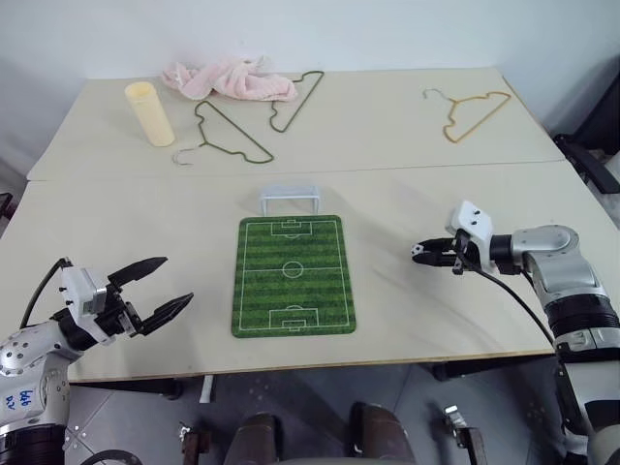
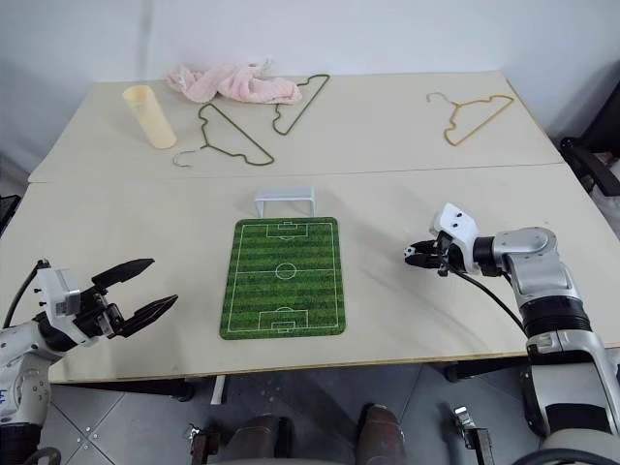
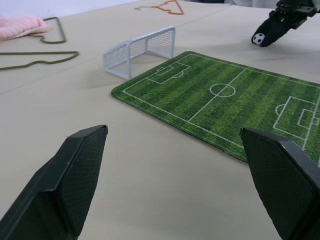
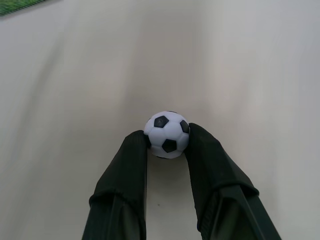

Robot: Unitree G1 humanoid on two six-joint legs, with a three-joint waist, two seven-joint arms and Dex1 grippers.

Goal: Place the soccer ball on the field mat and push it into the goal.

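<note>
The right gripper will release the soccer ball inside the white-lined box at the field mat's near end [image 1: 284, 321].
The tiny black-and-white soccer ball [image 4: 167, 134] sits pinched between the two fingertips of my right gripper [image 1: 422, 252], which is shut on it just over the table, right of the field mat [image 1: 293, 275]. The green striped mat lies flat at the table's middle, with the small white goal [image 1: 290, 199] standing at its far end. My left gripper [image 1: 153, 287] hovers open near the front left edge, left of the mat, with nothing between its fingers [image 3: 75, 180]. In the left wrist view the ball [image 3: 258, 38] shows at the right gripper's tip beyond the mat [image 3: 225, 100].
At the back of the table lie two olive wire hangers [image 1: 231, 134], a yellow hanger [image 1: 473, 113], a pink cloth [image 1: 229, 77] and a cream cylinder [image 1: 149, 113]. A seam [image 1: 291, 172] between the two tabletops runs across behind the goal.
</note>
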